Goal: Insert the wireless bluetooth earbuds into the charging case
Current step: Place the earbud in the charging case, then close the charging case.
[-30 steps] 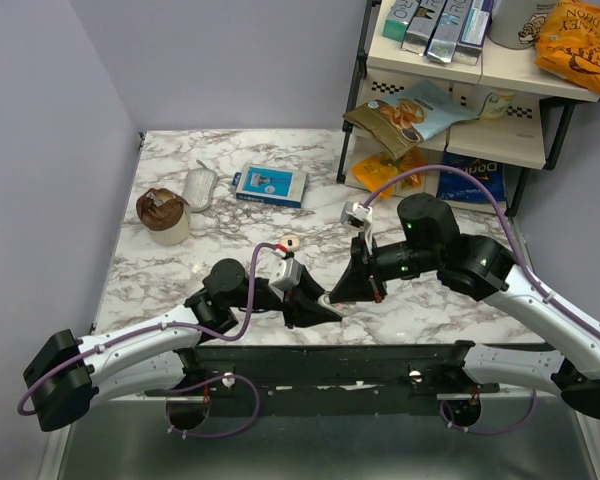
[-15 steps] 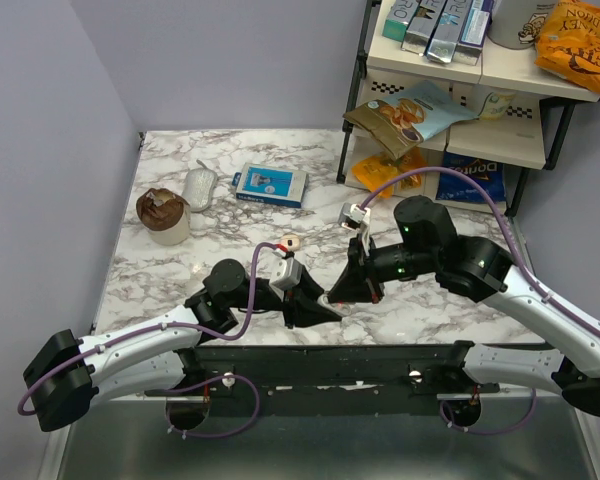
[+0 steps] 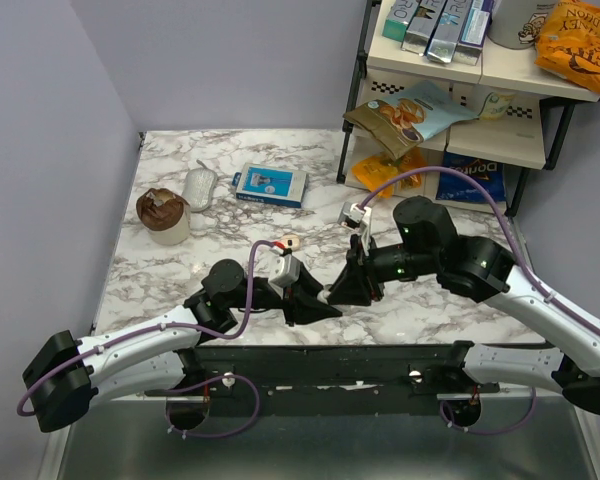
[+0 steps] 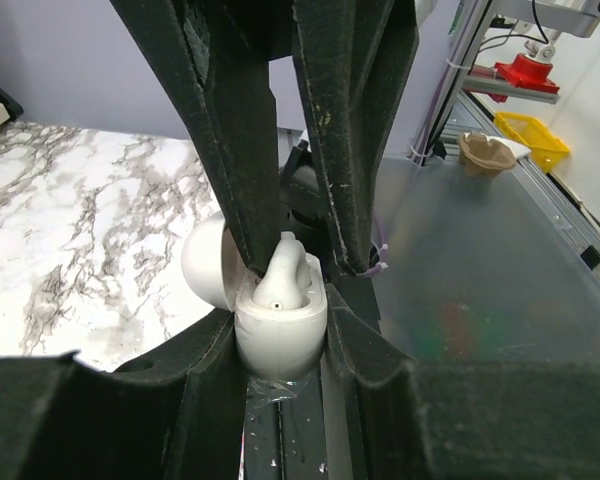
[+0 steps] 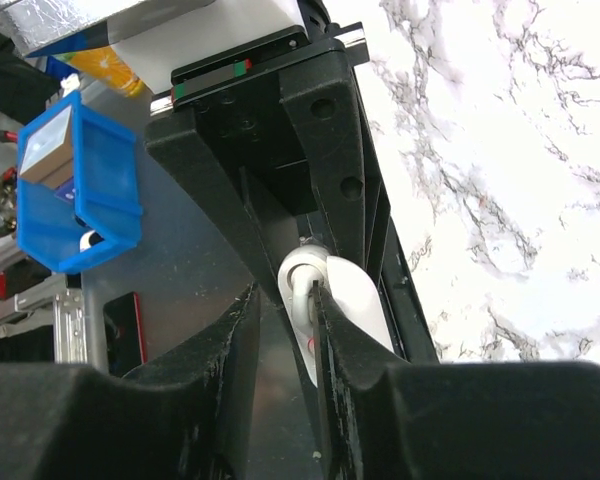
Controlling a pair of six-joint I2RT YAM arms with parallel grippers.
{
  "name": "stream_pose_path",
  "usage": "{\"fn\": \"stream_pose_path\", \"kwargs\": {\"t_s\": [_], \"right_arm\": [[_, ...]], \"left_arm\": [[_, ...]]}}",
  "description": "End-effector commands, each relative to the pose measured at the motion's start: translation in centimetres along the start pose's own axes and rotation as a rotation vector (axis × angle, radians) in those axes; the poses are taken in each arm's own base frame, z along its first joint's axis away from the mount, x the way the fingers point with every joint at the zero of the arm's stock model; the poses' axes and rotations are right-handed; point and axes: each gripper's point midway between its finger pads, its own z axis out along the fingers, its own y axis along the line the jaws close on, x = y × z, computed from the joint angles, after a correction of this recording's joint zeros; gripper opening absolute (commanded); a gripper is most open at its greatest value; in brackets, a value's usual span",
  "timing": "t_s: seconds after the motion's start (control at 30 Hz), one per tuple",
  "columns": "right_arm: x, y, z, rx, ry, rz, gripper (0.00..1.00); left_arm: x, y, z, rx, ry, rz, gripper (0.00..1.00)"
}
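Next, my left gripper lets go of the white charging case on the open marble (image 3: 340, 259) between the shelf rack and the front edge of the table.
My left gripper (image 3: 315, 305) is shut on the white charging case (image 4: 280, 335) and holds it upright near the table's front edge, with its lid open to the left. A glossy white earbud (image 4: 283, 275) stands in the case with its stem up. My right gripper (image 3: 335, 295) reaches down over the case, its fingers on either side of the earbud (image 5: 305, 300). In the right wrist view the earbud lies against one finger (image 5: 330, 330), with a dark gap to the other. The case's white shell (image 5: 360, 310) shows beside that finger. No second earbud is in view.
A blue box (image 3: 270, 185), a white oval object (image 3: 199, 188) and a brown-topped cup (image 3: 163, 215) lie at the back left of the marble table (image 3: 180, 280). A shelf rack with snack bags (image 3: 420, 110) stands at the back right.
My right gripper has moved a little left and down, closer onto the case in my left gripper. The left arm has shifted slightly.
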Motion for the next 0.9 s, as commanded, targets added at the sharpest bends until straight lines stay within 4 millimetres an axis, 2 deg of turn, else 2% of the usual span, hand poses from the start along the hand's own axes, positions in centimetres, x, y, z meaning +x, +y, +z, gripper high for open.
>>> {"fn": "stream_pose_path", "kwargs": {"t_s": [0.0, 0.3, 0.43, 0.5, 0.53, 0.6, 0.63, 0.7, 0.8, 0.87], "right_arm": [[-0.8, -1.2, -0.8, 0.097, -0.016, -0.003, 0.38], [-1.9, -1.5, -1.9, 0.154, -0.041, -0.028, 0.45], [-3.1, -1.9, -3.9, 0.238, -0.095, -0.065, 0.44], [-3.7, -2.9, -5.0, 0.323, -0.141, -0.064, 0.44], [-4.3, -4.5, -5.8, 0.427, -0.191, -0.05, 0.44], [-4.0, -5.7, -6.4, 0.495, -0.211, -0.026, 0.43], [-3.9, -6.9, -6.8, 0.567, -0.215, -0.006, 0.42], [-3.1, -7.8, -5.9, 0.588, -0.172, 0.012, 0.39], [-2.1, -7.6, -4.3, 0.531, -0.108, 0.013, 0.32], [-1.5, -6.8, -3.4, 0.462, -0.085, 0.004, 0.31]], "left_arm": [[-2.2, -1.1, 0.0, 0.041, -0.074, 0.066, 0.0], [-1.9, -1.2, 0.0, 0.042, -0.072, 0.063, 0.0], [-1.9, -1.2, -0.1, 0.034, -0.073, 0.062, 0.0], [-1.9, -1.0, -0.2, 0.024, -0.077, 0.063, 0.0], [-1.9, -1.0, -0.3, 0.023, -0.078, 0.065, 0.0], [-2.0, -1.1, -0.3, 0.022, -0.081, 0.068, 0.0], [-1.9, -1.1, -0.3, 0.021, -0.08, 0.069, 0.0], [-1.9, -1.1, -0.3, 0.021, -0.08, 0.069, 0.0], [-2.1, -1.0, -0.2, 0.017, -0.082, 0.075, 0.0], [-2.1, -0.8, -0.2, 0.007, -0.08, 0.078, 0.0]]}}
